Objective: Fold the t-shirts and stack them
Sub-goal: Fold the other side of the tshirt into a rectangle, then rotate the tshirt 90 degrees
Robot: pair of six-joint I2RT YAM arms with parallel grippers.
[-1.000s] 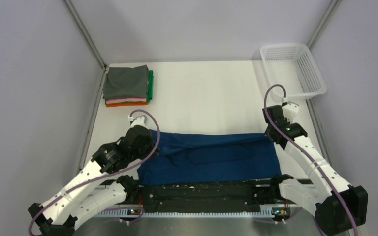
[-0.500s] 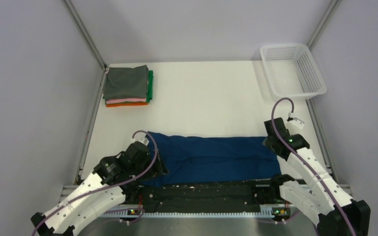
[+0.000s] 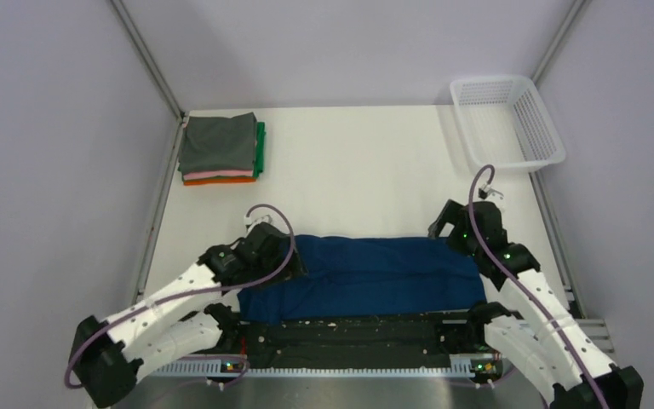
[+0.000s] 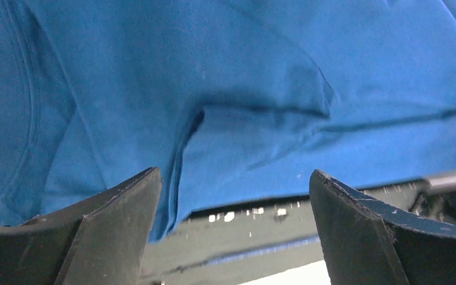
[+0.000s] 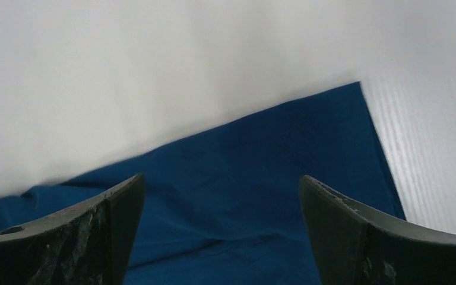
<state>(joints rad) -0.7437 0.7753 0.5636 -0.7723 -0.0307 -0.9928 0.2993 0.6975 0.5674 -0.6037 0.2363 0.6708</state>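
My left gripper will grab the near hem corner (image 3: 480, 302) of the navy blue t-shirt, next to my right gripper, once the t-shirt has been turned.
A navy blue t-shirt (image 3: 375, 274) lies folded into a long band across the near part of the table; its print does not show. My left gripper (image 3: 294, 256) hovers over the band's left end, open and empty. Over the right end my right gripper (image 3: 444, 223) is open and empty too. The left wrist view shows blue cloth (image 4: 243, 101) above the spread jaws, with the dark front rail below it. The right wrist view shows the shirt's corner (image 5: 309, 154) on white table. A stack of folded t-shirts (image 3: 219, 148), grey on top, sits at the far left.
A white mesh basket (image 3: 507, 121) stands at the far right corner. A dark rail (image 3: 358, 332) runs along the near table edge between the arm bases. Grey walls close in both sides.
Both grippers let go of the shirt and opened. Its far edge stayed about where it was, leaving the band about as wide as before. Both arms then moved over the band's ends.
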